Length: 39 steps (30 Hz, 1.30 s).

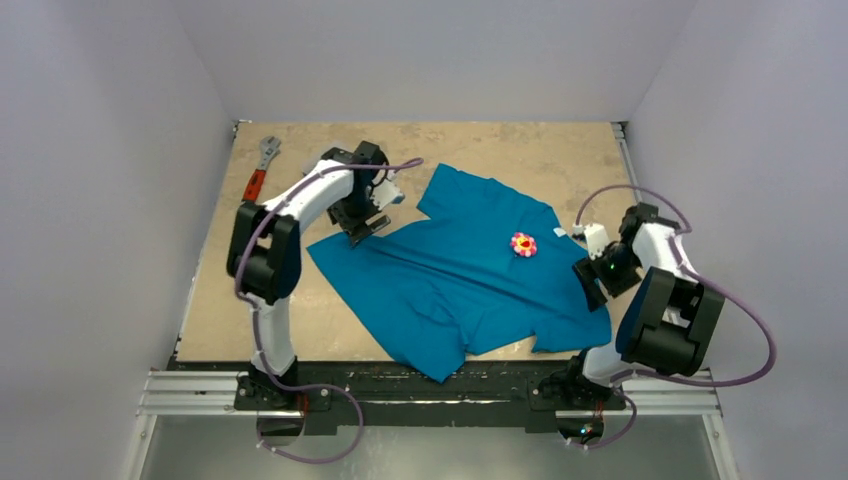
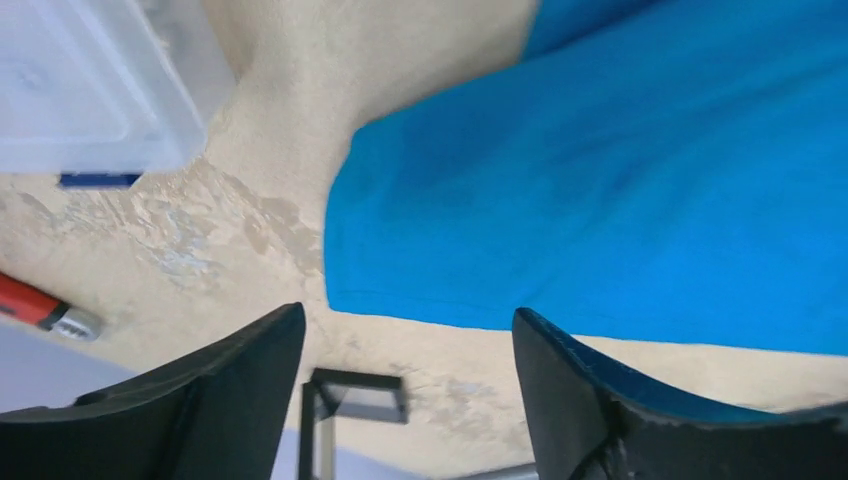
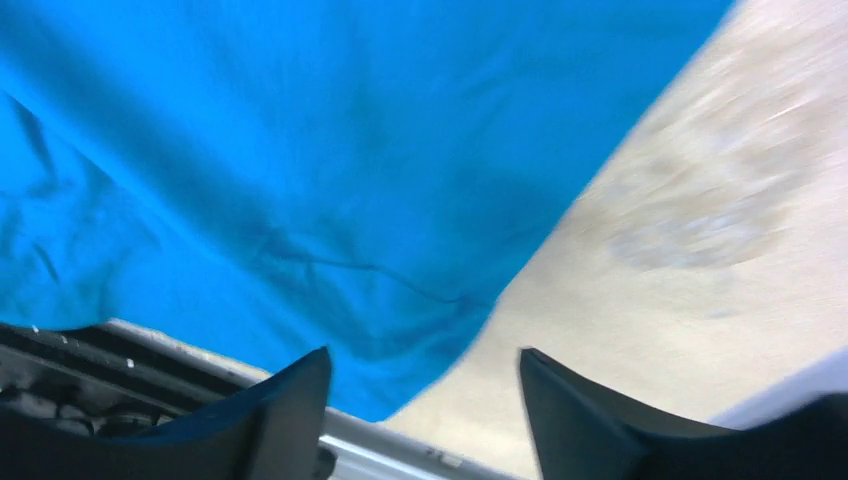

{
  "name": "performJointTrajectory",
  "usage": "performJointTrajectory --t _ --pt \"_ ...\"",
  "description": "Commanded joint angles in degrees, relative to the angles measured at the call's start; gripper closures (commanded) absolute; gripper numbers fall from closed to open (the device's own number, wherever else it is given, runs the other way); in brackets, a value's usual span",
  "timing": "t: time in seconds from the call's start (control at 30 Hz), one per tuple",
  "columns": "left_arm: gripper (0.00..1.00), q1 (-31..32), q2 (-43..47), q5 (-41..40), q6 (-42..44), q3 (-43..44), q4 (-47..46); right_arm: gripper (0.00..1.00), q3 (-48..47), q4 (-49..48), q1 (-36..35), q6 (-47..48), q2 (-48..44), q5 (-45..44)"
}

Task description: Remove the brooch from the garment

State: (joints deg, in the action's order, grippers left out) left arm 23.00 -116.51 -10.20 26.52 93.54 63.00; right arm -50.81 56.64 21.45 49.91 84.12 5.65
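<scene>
My right gripper will go next to the brooch on the garment and close on the petals (image 1: 530,250) beside the brooch's red smile.
The teal-blue garment (image 1: 460,280) lies spread on the tan table in the top view. The brooch (image 1: 523,244), pink-red petals round a yellow centre, sits on its right part; neither wrist view shows it. My left gripper (image 1: 366,228) is open and empty just over the garment's left sleeve edge; the left wrist view shows that cloth edge (image 2: 600,180) ahead of its fingers (image 2: 404,350). My right gripper (image 1: 592,283) is open and empty over the garment's right edge, right of the brooch; the right wrist view shows cloth (image 3: 300,180) and bare table between its fingers (image 3: 425,385).
A red-handled wrench (image 1: 262,168) lies at the table's back left; its handle shows in the left wrist view (image 2: 40,308). A clear plastic box (image 2: 90,80) stands near the left gripper. A metal rail (image 1: 430,390) runs along the table's near edge. Grey walls close in both sides.
</scene>
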Motion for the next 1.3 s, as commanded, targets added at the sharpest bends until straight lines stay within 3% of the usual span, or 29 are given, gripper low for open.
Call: performJointTrajectory --t 0.0,0.1,0.2,0.33,0.53,0.73,0.87,1.13,1.27 --pt "0.23 2.3 18.8 21.9 -3.5 -4.7 -0.5 0.23 -13.8 1.5 0.2 -1.6 1.3 9.4" --pt "0.23 9.2 24.6 23.8 -7.3 -12.4 -7.4 0.23 -19.9 -0.3 -1.1 -6.2 5.8 15.3" --pt "0.27 17.4 24.4 21.9 -12.4 -16.0 -13.0 0.27 -25.2 -2.0 -3.6 -11.1 12.5 17.1" --pt "0.34 24.1 17.5 20.8 -14.6 -12.7 -16.2 0.31 -27.2 -3.7 -6.7 -15.9 17.7 20.3" --pt "0.47 29.4 8.9 17.4 -13.4 -9.5 -20.5 0.42 -23.6 -7.9 -7.7 -18.2 20.7 18.8" --pt "0.64 31.2 7.8 14.8 -11.4 -16.8 -19.4 0.47 -16.7 -9.4 -7.7 -13.6 18.6 13.8" --pt "0.7 31.2 10.8 13.7 -9.1 -23.5 -17.7 0.48 -12.0 -7.9 -7.8 -11.3 15.4 13.2" --pt "0.71 30.9 19.5 13.7 0.0 -35.5 -16.5 0.47 -7.4 -1.4 -7.7 -5.1 5.0 15.3" --pt "0.64 27.6 25.7 20.2 1.6 -36.3 -15.9 0.42 -10.2 -3.9 -8.0 -4.7 -1.1 19.4"
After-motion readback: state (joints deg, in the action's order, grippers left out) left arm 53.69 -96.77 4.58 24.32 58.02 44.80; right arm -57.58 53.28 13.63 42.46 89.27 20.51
